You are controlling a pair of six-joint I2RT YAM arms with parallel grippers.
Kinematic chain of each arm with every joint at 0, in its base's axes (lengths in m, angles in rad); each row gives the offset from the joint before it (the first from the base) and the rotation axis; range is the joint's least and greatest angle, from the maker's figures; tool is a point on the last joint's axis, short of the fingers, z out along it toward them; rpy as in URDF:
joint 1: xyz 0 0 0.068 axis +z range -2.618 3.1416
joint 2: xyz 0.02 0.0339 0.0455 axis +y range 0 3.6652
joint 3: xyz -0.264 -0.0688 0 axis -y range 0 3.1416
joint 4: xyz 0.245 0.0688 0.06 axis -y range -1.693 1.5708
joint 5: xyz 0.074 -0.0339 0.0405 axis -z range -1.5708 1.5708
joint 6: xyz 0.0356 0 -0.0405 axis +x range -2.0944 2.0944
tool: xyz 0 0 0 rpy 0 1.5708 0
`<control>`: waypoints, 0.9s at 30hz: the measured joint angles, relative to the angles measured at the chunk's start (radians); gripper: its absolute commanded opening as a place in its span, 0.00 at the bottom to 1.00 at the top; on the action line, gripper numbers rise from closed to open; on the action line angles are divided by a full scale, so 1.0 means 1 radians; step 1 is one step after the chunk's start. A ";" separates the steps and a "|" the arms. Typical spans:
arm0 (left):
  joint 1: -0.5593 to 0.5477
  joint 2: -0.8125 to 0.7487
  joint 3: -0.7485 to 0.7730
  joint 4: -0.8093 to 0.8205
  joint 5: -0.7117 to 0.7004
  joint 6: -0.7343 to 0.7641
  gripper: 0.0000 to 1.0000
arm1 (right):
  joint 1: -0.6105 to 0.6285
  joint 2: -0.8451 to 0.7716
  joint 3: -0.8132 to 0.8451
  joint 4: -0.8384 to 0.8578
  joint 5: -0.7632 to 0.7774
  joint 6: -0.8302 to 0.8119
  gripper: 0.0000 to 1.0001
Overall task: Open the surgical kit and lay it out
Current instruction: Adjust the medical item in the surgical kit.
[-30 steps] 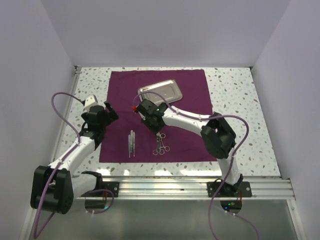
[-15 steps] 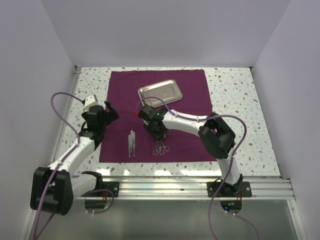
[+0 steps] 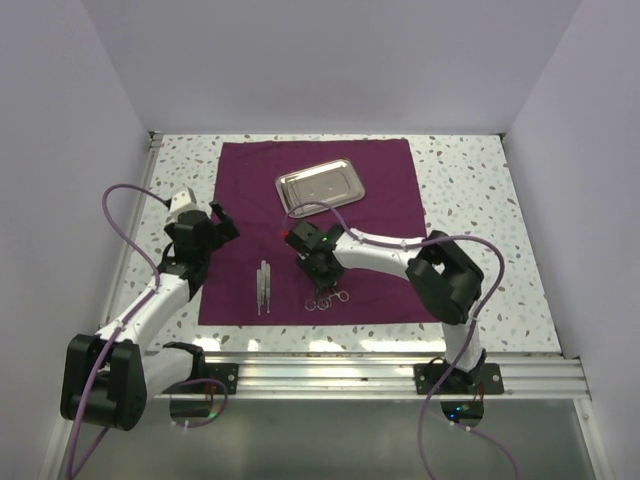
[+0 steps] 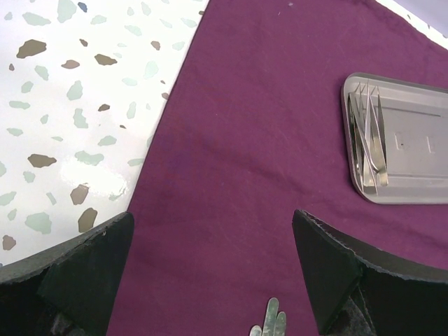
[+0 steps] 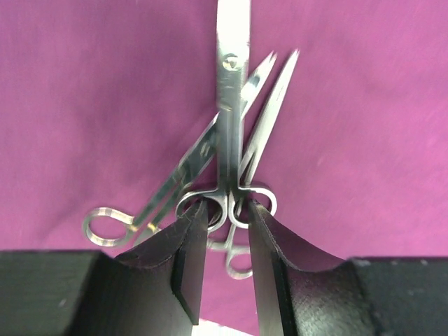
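Note:
The tweezers closest to the steel tray's middle are next for my left gripper, which should go to them and close near their joined end (image 3: 296, 204) (image 4: 381, 166).
The dark purple cloth (image 3: 390, 190) lies spread flat on the table. The steel tray (image 3: 320, 185) sits on its far part and holds thin tweezers (image 4: 367, 140). My right gripper (image 3: 322, 265) is part open at the ring handles of a pair of scissors (image 5: 231, 105), low over the cloth (image 5: 84, 84). Other scissors and forceps (image 5: 175, 175) lie just beneath, also seen from above (image 3: 328, 297). Slim probes (image 3: 263, 285) lie to the left; their tips show in the left wrist view (image 4: 269, 315). My left gripper (image 3: 215, 222) is open and empty over the cloth's left edge (image 4: 231, 140).
Speckled white tabletop (image 3: 470, 180) surrounds the cloth, with walls on three sides. A metal rail (image 3: 380, 375) carries the arm bases at the near edge. The tray (image 4: 413, 140) lies ahead and to the right of the left gripper.
My right gripper has moved from near the tray toward the near edge, carrying the scissors down over the other ringed instruments. The left arm has not moved.

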 measured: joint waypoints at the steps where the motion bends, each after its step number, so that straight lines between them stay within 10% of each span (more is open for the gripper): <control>1: 0.000 0.000 0.000 0.000 0.001 0.000 1.00 | 0.006 -0.013 -0.017 0.003 -0.001 0.009 0.34; 10: 0.000 0.000 0.000 0.008 0.008 0.000 1.00 | 0.086 -0.108 -0.120 -0.003 -0.020 0.097 0.36; 15: 0.000 0.006 0.000 0.018 0.013 0.000 0.99 | 0.116 -0.145 -0.142 0.000 -0.022 0.131 0.65; 27: -0.050 0.125 0.085 0.046 0.072 0.016 1.00 | 0.118 -0.299 -0.113 -0.037 0.240 0.168 0.70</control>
